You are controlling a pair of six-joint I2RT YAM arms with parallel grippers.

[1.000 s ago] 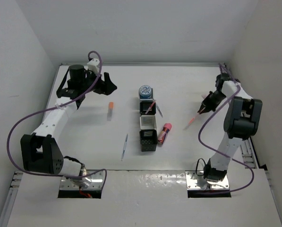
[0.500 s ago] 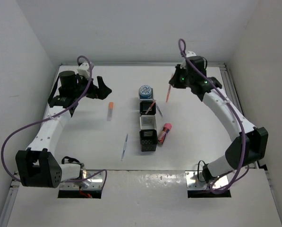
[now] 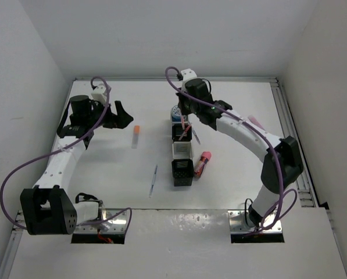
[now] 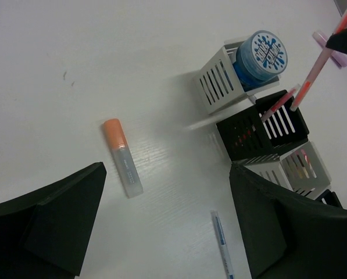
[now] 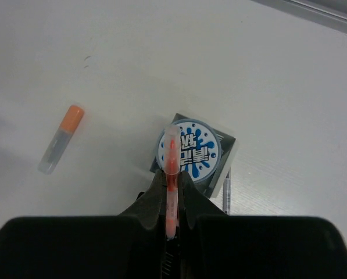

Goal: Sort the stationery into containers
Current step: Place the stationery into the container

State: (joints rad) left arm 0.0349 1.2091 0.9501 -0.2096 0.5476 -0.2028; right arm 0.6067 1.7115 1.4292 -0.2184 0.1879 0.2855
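Note:
I need to next close my left gripper on the far end of the grey pen [image 3: 156,167] [image 4: 215,216], which is on the same side of the cups as the orange-capped white stick.
The containers [image 3: 182,150] are a joined row of black mesh and white cups at mid-table. A blue-and-white roll [image 3: 178,110] sits in the far white cup; it also shows in the left wrist view [image 4: 261,53] and the right wrist view [image 5: 193,151]. My right gripper [image 3: 183,115] is shut on a thin pink-red pen [image 5: 172,168] and holds it upright over the far black cup [image 4: 266,128], which has another pink pen [image 4: 276,104] leaning in it. My left gripper [image 3: 122,114] is open and empty, above the table left of the white stick with orange cap [image 3: 135,136].
A stubby pink-red marker [image 3: 203,163] lies right of the row. One grey pen [image 3: 153,179] lies left of the row and another [image 3: 195,136] lies right of the black cup. White walls close in on the left, back and right.
My right arm has swung from the right side leftward across the back, carrying the pink-red pen to above the far cups. My left gripper has shifted slightly.

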